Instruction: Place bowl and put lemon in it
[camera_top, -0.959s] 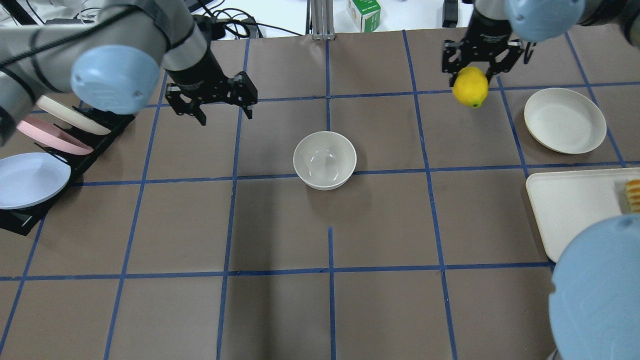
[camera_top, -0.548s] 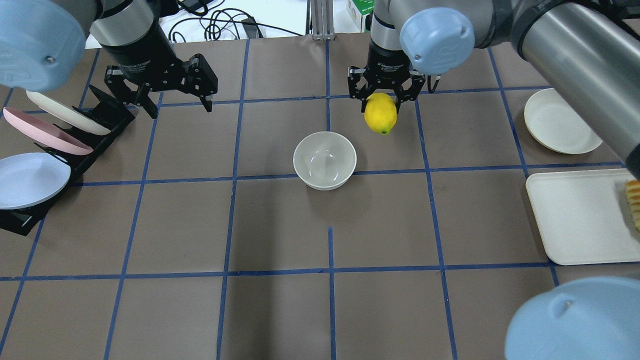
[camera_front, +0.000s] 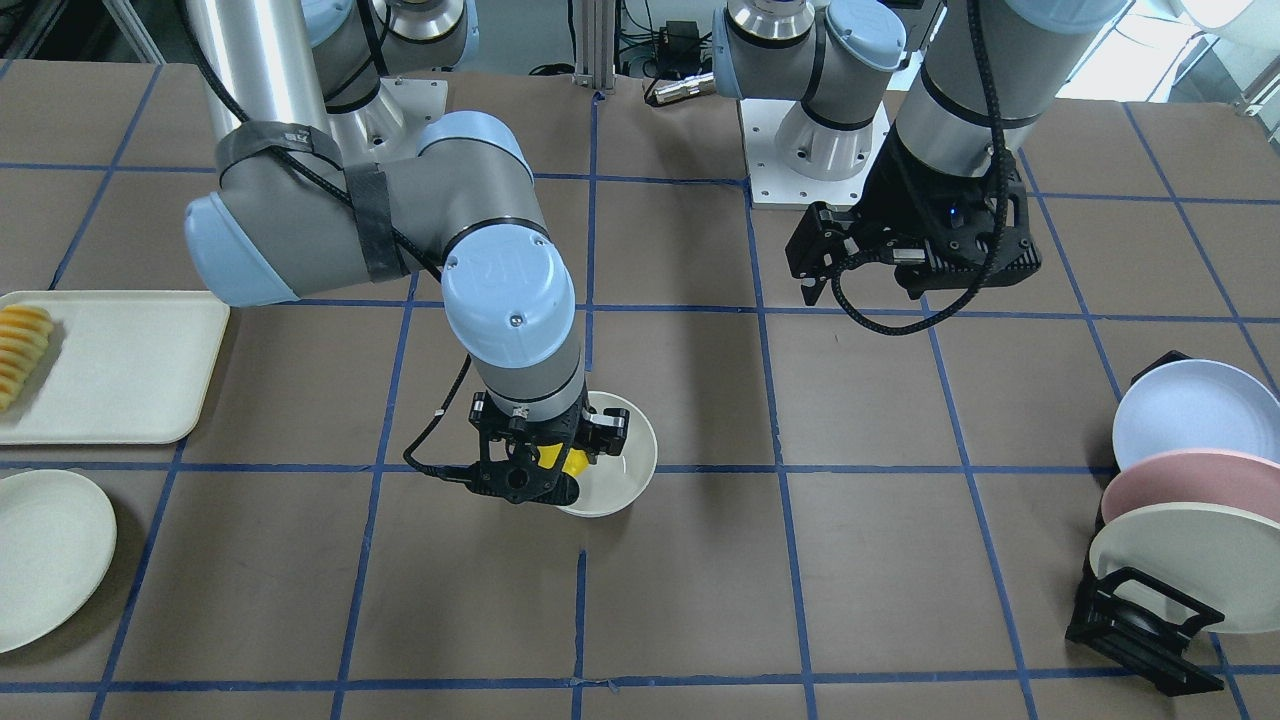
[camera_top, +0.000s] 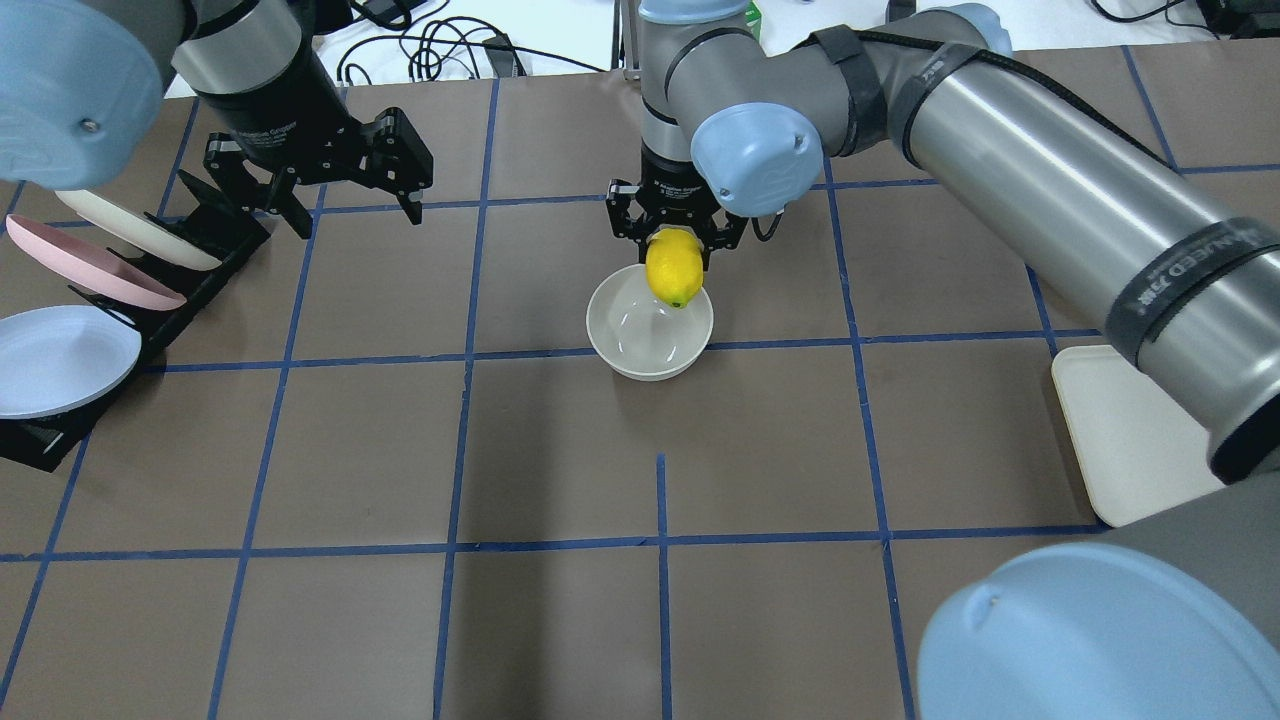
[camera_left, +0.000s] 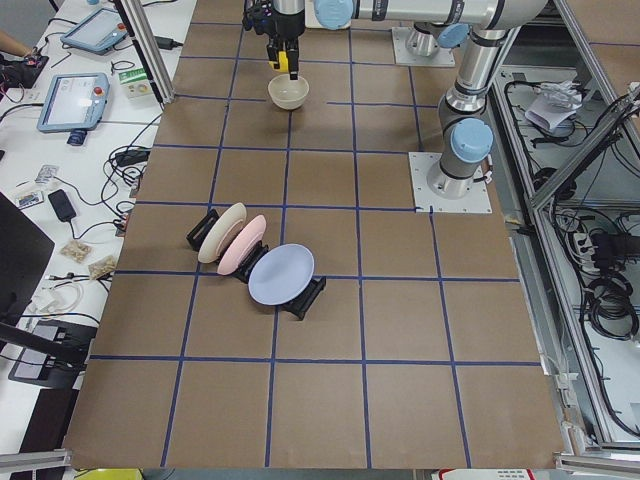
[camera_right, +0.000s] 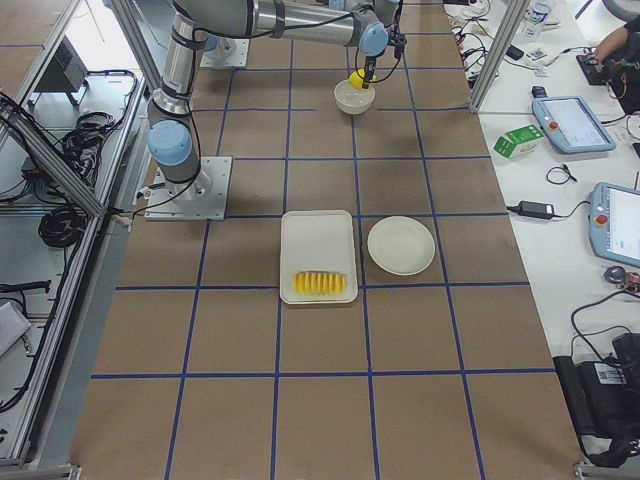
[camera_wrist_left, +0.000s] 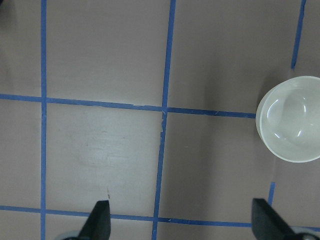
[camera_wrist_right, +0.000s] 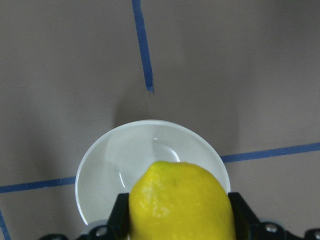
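I will use my right gripper to set the yellow lemon down and let go of it on the inside bottom of the off-white bowl (camera_front: 589, 475) (camera_wrist_right: 152, 181), near the bowl's middle.
The off-white bowl (camera_top: 649, 334) stands upright near the table's middle; it also shows in the front view (camera_front: 622, 470), the left wrist view (camera_wrist_left: 292, 119) and the right wrist view (camera_wrist_right: 150, 160). My right gripper (camera_top: 676, 258) is shut on the yellow lemon (camera_top: 675, 270) and holds it above the bowl's far rim. The lemon fills the bottom of the right wrist view (camera_wrist_right: 181, 202) and peeks out in the front view (camera_front: 560, 458). My left gripper (camera_top: 340, 205) is open and empty, high over the table to the bowl's left, near the plate rack.
A black rack (camera_top: 175, 280) with cream, pink and blue plates stands at the left edge. A cream tray (camera_front: 115, 365) with sliced yellow-orange food (camera_front: 20, 352) and a flat cream plate (camera_front: 45, 555) lie on the right arm's side.
My right gripper has carried the lemon leftward from the far right to just above the bowl's far rim. My left gripper moved left toward the rack, then stayed.
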